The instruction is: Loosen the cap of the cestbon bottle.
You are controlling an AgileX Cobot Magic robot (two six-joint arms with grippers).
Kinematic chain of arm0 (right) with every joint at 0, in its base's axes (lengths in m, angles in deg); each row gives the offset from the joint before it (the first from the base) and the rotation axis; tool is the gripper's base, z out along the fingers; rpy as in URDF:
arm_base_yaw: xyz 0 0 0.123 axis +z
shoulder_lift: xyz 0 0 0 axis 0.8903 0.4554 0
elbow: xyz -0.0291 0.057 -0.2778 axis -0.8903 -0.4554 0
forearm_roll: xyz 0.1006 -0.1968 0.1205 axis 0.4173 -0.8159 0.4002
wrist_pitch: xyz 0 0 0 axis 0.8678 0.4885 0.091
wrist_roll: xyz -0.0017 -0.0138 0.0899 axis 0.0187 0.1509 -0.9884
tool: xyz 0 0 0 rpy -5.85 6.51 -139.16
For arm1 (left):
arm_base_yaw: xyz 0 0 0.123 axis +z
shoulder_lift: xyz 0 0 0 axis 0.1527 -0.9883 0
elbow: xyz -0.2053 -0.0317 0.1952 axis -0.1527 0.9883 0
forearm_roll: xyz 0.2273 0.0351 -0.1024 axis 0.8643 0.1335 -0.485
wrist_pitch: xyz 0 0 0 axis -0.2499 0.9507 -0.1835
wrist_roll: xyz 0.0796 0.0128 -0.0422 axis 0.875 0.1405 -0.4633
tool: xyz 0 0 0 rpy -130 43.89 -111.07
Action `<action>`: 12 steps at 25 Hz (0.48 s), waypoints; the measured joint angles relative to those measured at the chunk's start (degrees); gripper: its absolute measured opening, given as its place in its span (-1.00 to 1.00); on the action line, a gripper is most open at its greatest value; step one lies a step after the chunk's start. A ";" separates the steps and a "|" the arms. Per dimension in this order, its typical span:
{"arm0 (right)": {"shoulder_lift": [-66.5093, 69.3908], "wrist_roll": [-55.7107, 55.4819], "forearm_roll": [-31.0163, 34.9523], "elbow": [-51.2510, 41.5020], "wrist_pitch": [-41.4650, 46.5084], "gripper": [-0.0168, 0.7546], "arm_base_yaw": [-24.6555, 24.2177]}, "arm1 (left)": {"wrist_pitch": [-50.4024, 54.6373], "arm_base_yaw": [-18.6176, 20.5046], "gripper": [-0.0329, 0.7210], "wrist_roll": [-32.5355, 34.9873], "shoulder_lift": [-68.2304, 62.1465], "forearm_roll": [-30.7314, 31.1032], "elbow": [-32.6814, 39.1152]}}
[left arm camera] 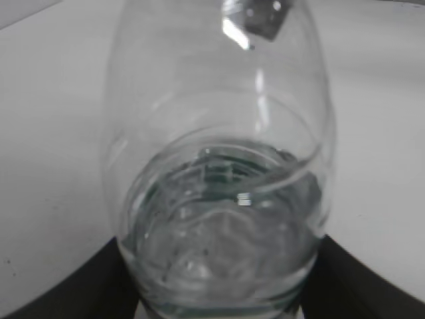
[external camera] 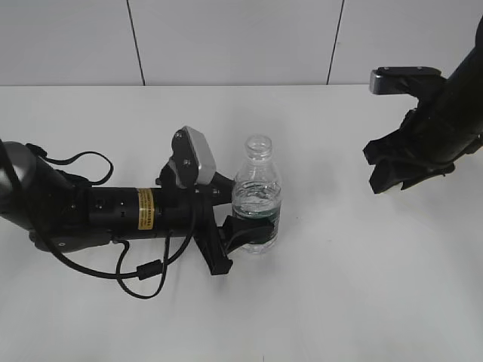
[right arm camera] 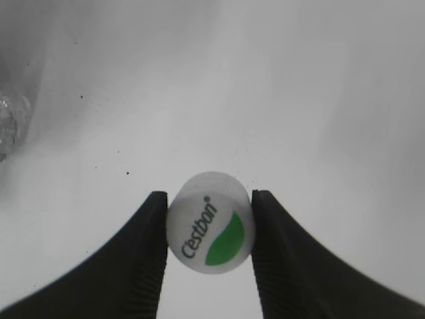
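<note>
Next, my right gripper lets go of the cap on the bare table (external camera: 357, 226) next to the cestbon bottle, across from my left gripper.
The cestbon bottle (external camera: 257, 197) stands upright mid-table, clear with a dark green label band, its neck open with no cap on it. My left gripper (external camera: 240, 226) is shut on the bottle's lower body. The bottle fills the left wrist view (left arm camera: 219, 173), with the black fingers at both bottom corners. My right gripper (external camera: 392, 177) hangs above the table at the right, away from the bottle. In the right wrist view it is shut (right arm camera: 209, 232) on the cap (right arm camera: 210, 230), white with a green leaf mark and "Cestbon" text.
The white table (external camera: 347, 286) runs to a white panelled wall (external camera: 226, 38) at the back. The left arm's black cable (external camera: 143, 271) loops on the table in front of the arm. A bit of the bottle shows at the left edge of the right wrist view (right arm camera: 8, 126).
</note>
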 joint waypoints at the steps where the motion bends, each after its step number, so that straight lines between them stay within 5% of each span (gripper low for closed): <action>1: 0.33 0.00 0.45 -0.38 -0.05 -0.19 0.00 | -0.13 0.00 0.18 0.36 0.00 -0.64 0.00; 12: 4.71 5.91 5.54 -1.07 -1.87 -0.19 0.00 | -1.16 0.00 0.18 5.60 0.00 -5.11 0.00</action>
